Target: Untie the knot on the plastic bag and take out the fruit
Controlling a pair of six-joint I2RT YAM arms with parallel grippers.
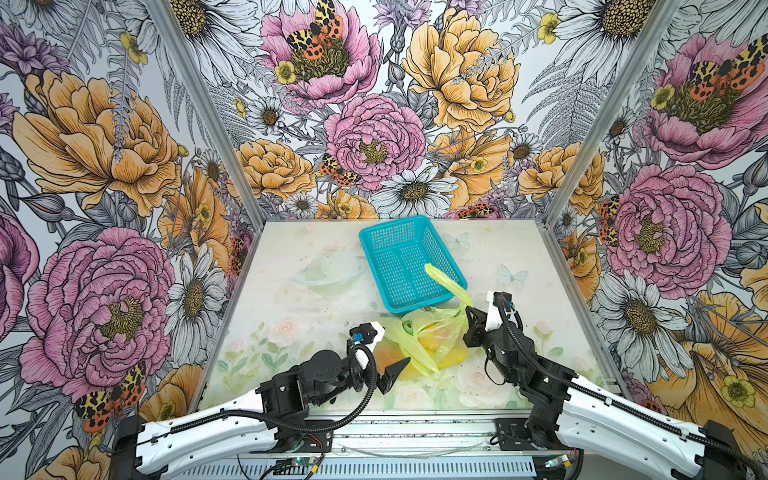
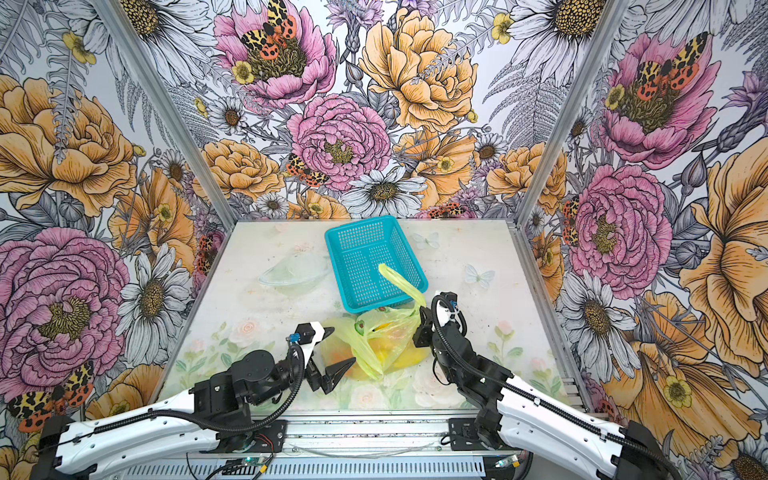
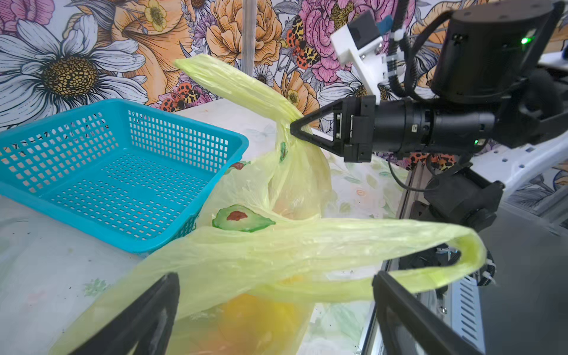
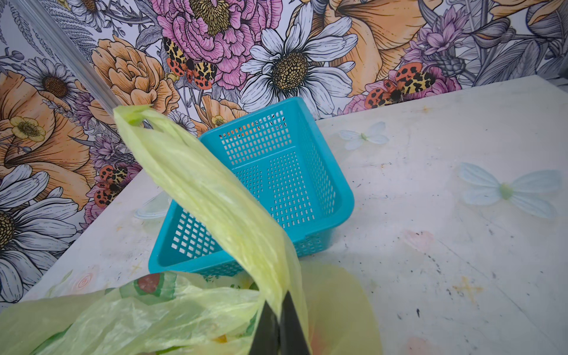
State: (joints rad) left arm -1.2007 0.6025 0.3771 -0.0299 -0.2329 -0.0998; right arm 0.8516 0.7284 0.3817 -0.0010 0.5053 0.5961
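Observation:
I should close my left gripper on the loose handle loop's base (image 3: pixel 245 269), at the spot where that loop joins the plastic bag, across from the loop of my right gripper.
The yellow-green plastic bag (image 1: pixel 428 345) (image 2: pixel 386 340) lies at the front middle of the table, just in front of the basket. Yellow and orange fruit (image 3: pixel 261 319) (image 1: pixel 451 355) shows dimly through it. The knot is not in view; the two handle loops lie apart. My right gripper (image 1: pixel 467 309) (image 4: pixel 278 310) (image 3: pixel 295 127) is shut on the base of one loop (image 4: pixel 190 184), which stands up over the basket. The other loop (image 3: pixel 430 261) lies loosely across between the fingers of my left gripper (image 3: pixel 276 307) (image 2: pixel 343 345), which stands wide open at the bag's left side.
An empty turquoise perforated basket (image 1: pixel 399 266) (image 2: pixel 365 257) (image 3: pixel 116 178) (image 4: pixel 276 184) stands behind the bag, touching it. A pale printed picture (image 1: pixel 328 272) lies to the basket's left. Flowered walls close in the back and both sides; a metal rail runs along the front.

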